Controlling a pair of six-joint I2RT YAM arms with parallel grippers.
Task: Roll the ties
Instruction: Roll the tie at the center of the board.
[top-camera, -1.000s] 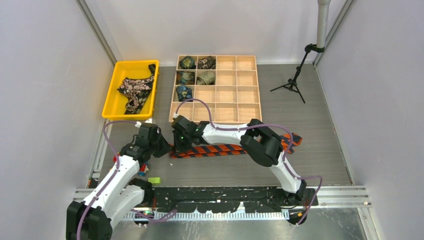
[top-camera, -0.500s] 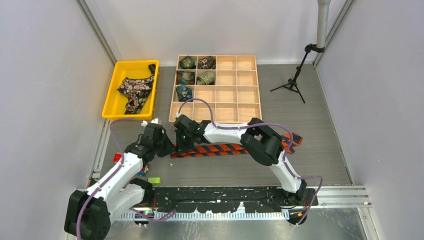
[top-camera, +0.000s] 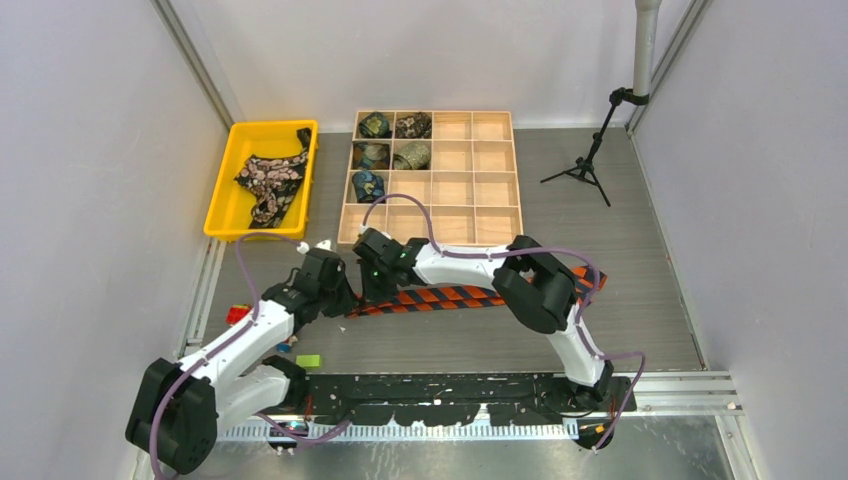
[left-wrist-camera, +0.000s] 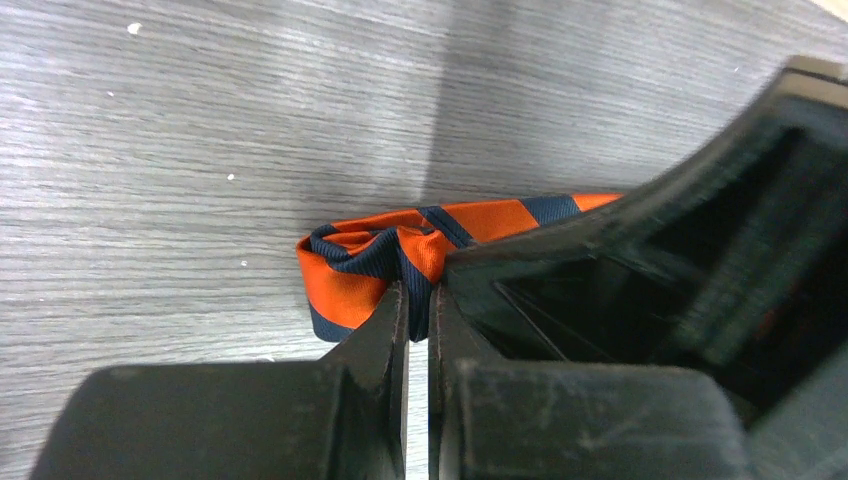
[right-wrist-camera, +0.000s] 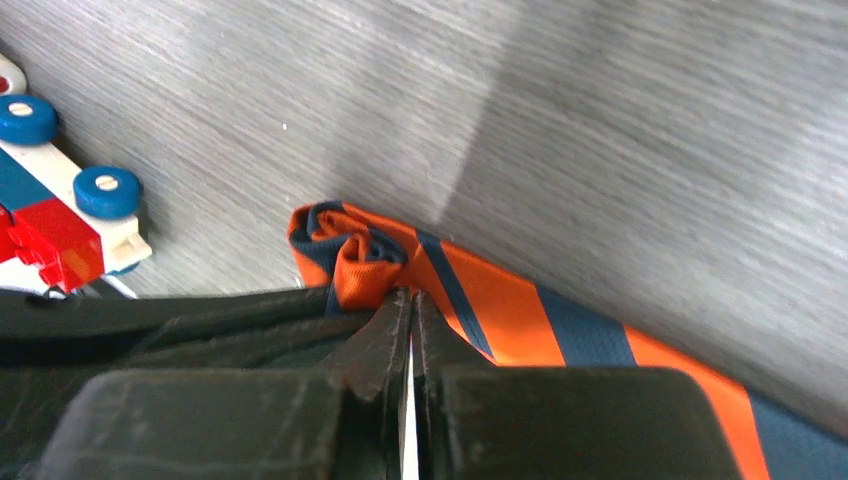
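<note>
Left gripper pinches roll's inner edge beside right gripper; it should open and take the roll's outer end (left-wrist-camera: 326, 284).
The orange-and-dark-striped tie (top-camera: 455, 297) lies flat across the table in front of the arms. Its left end is curled into a small roll (left-wrist-camera: 372, 262), which also shows in the right wrist view (right-wrist-camera: 352, 258). My left gripper (left-wrist-camera: 417, 300) is shut on that rolled end from the left. My right gripper (right-wrist-camera: 405, 302) is shut on the same rolled end from the other side. In the top view both grippers meet at the tie's left end (top-camera: 352, 295). A black tie with pink flowers (top-camera: 270, 180) lies in the yellow bin (top-camera: 228, 160).
A wooden compartment tray (top-camera: 470, 180) behind the tie holds several rolled ties (top-camera: 378, 155) in its left cells. Small toy blocks (top-camera: 308, 361) lie near the left arm, and some show in the right wrist view (right-wrist-camera: 55, 215). A black tripod (top-camera: 585, 165) stands at back right.
The left arm has moved right and forward, bringing its gripper against the tie's left end. The right gripper shifted slightly right. The tie's left end has curled up.
</note>
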